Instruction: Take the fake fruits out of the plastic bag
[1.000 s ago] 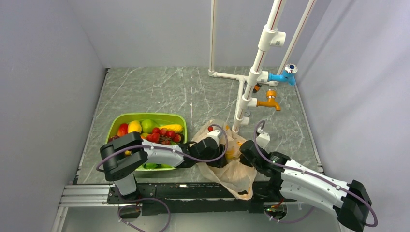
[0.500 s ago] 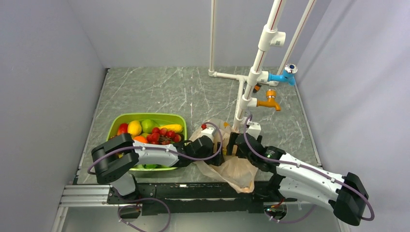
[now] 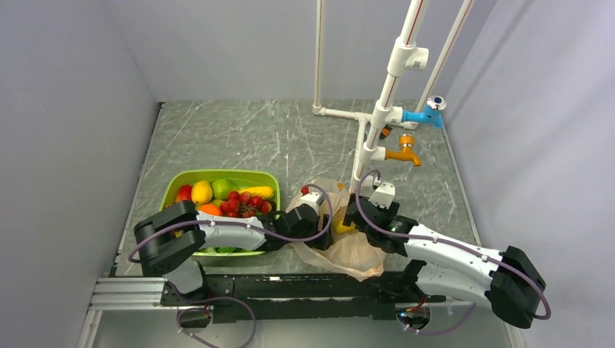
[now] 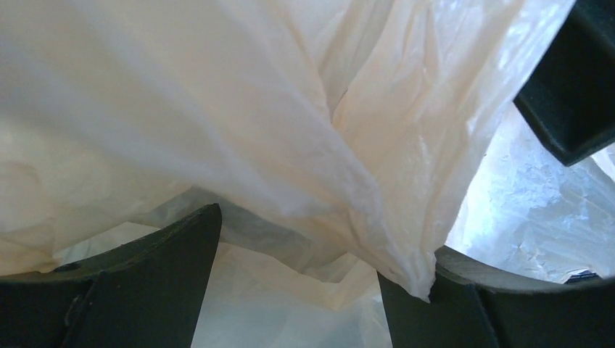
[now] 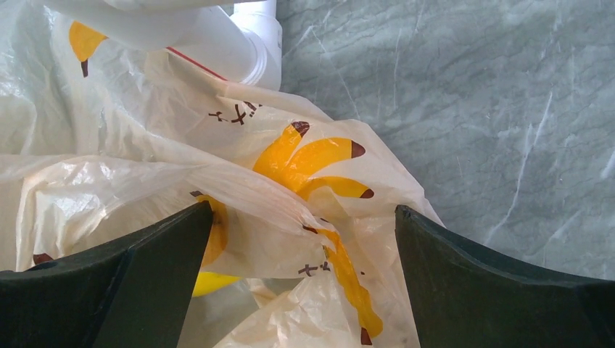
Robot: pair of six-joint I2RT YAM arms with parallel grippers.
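I will pinch the printed rim (image 5: pixel 342 267) with my right gripper and hold the bag's opening open for my left gripper, because loose film sags over the yellow fake fruit.
The plastic bag (image 3: pixel 348 250) lies crumpled at the table's near edge, thin peach film with orange banana prints (image 5: pixel 312 156). A yellow fake fruit (image 5: pixel 207 281) shows through its mouth, also seen from above (image 3: pixel 341 227). A small red ball (image 3: pixel 305 190) sits at the bag's back left edge. My left gripper (image 3: pixel 323 230) is inside the bag from the left, open (image 4: pixel 323 239), with loose film draped over its right finger (image 4: pixel 428 304). My right gripper (image 3: pixel 355 214) hovers open (image 5: pixel 303 210) over the bag's back right part, nothing pinched. Other fruits in the bag are hidden.
A green tub (image 3: pixel 174 190) holding several fruits stands left of the bag, under my left arm. A white pipe stand (image 3: pixel 360 156) with an orange tap (image 3: pixel 404 154) and a blue valve (image 3: pixel 428 112) rises just behind the bag, its foot (image 5: pixel 246 43) close to my right gripper.
My right gripper has let go of the bag, opened wide and moved back and left toward the pipe foot. The bag has slumped flatter. My left gripper opened inside it.
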